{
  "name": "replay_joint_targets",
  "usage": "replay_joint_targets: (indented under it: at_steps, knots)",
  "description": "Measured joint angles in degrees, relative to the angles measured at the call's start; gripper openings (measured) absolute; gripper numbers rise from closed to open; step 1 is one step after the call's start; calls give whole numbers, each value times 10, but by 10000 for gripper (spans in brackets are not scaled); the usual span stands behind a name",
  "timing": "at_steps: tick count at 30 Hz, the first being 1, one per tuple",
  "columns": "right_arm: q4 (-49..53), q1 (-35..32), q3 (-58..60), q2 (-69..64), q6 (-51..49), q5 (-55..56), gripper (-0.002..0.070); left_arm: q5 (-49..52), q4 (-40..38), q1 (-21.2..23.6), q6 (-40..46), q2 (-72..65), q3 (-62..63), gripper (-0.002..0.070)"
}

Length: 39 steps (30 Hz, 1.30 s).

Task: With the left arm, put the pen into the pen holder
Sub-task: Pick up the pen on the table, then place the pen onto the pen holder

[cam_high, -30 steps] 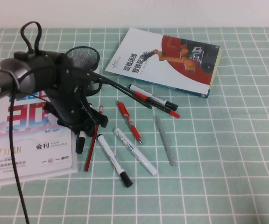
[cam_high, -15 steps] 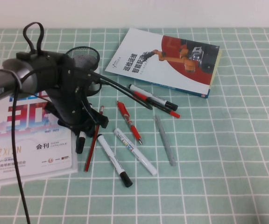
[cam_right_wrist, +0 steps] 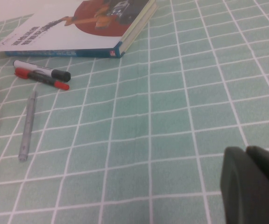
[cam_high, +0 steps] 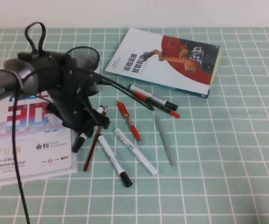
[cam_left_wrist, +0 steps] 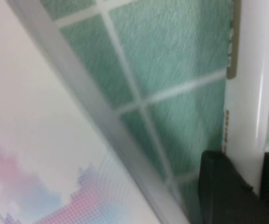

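Observation:
Next, I let go of the pen with my left gripper inside the black mesh pen holder (cam_high: pixel 81 58), behind the magazine and next to the book.
My left gripper (cam_high: pixel 86 127) is low over the table at the right edge of a magazine (cam_high: pixel 27 149). It is shut on the pen (cam_high: pixel 78 143), a white-barrelled marker. The pen is tilted: its black end sticks out below the gripper and its white end (cam_high: pixel 100 109) shows above. In the left wrist view the white barrel (cam_left_wrist: pixel 246 93) runs between my two black fingers (cam_left_wrist: pixel 218 186). The pen holder (cam_high: pixel 85 56), a black mesh cup, stands just behind the left arm and is partly hidden by it. My right gripper (cam_right_wrist: pixel 244 152) shows only in its wrist view, shut and empty over the cloth.
A red pencil (cam_high: pixel 92 144) lies beside the held pen. To the right lie another black-capped white marker (cam_high: pixel 114 160), an all-white marker (cam_high: pixel 135 151), a red pen (cam_high: pixel 127 121), a grey pen (cam_high: pixel 165 140) and two more markers (cam_high: pixel 154 101). A book (cam_high: pixel 167 60) lies at the back.
The pen in my left gripper has tilted: its white upper end now shows beside the gripper and its black lower end has shifted slightly left. The arm has barely moved.

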State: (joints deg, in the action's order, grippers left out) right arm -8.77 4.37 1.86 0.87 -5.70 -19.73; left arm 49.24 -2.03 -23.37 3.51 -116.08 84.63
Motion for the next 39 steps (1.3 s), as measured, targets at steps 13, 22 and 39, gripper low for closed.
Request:
replay_joint_targets:
  at_steps: [13, 22, 39]
  knots:
    - [0, 0, 0, 0, 0, 0, -20, -207, -24, 0, 50, 258, -154, 118]
    - [0, 0, 0, 0, 0, 0, -20, -595, -28, 0, 57, 309, -248, 118]
    - [0, 0, 0, 0, 0, 0, -20, -758, -31, 53, -23, 38, -83, 118]
